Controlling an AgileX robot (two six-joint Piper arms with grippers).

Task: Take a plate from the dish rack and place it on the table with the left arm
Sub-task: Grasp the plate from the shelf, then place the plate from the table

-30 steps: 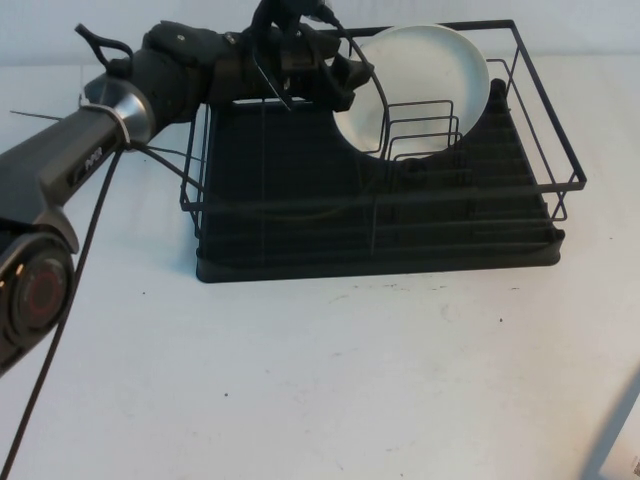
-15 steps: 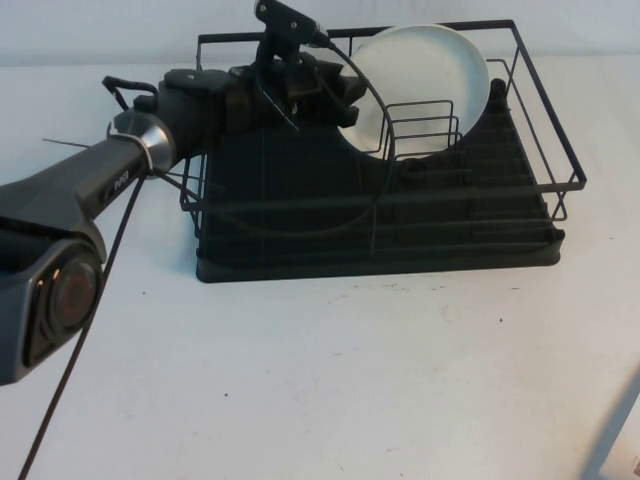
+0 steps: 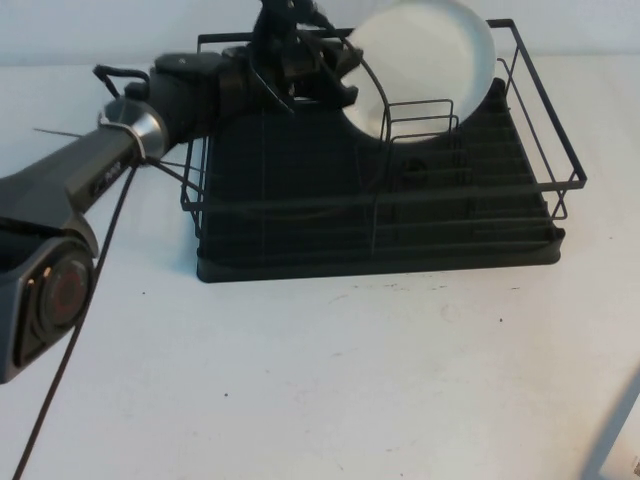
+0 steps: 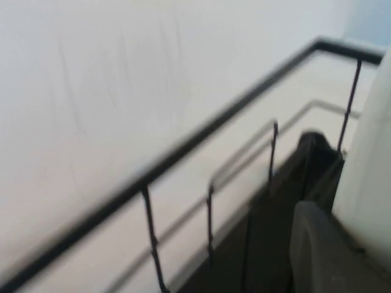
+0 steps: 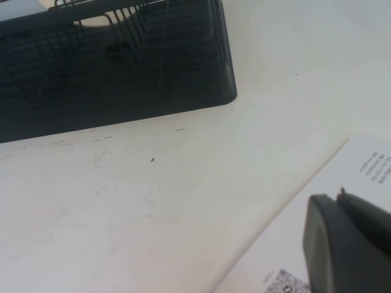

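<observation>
Next, my left gripper sets the white plate free on the bare table [image 3: 310, 377] just in front of the black dish rack.
The white plate [image 3: 425, 65] stands on edge at the back of the black dish rack [image 3: 380, 200], lifted so its top reaches the view's upper edge. My left gripper [image 3: 345, 78] reaches in from the left and is shut on the plate's left rim. In the left wrist view one dark finger [image 4: 317, 250] lies against the plate [image 4: 369, 152], with the rack's top rail [image 4: 183, 146] behind. My right gripper [image 5: 351, 238] is shut and empty, low over a printed sheet near the table's right front; it is out of the high view.
The white table [image 3: 330, 380] spreads in front of the rack. Upright wire dividers [image 3: 420, 125] stand just under the plate. A white printed sheet [image 5: 317, 213] lies at the right front corner, also showing in the high view [image 3: 622, 440].
My left gripper has risen with the plate, so the plate's lower edge sits higher among the dividers and its top is now at the view's edge. The right arm has not moved.
</observation>
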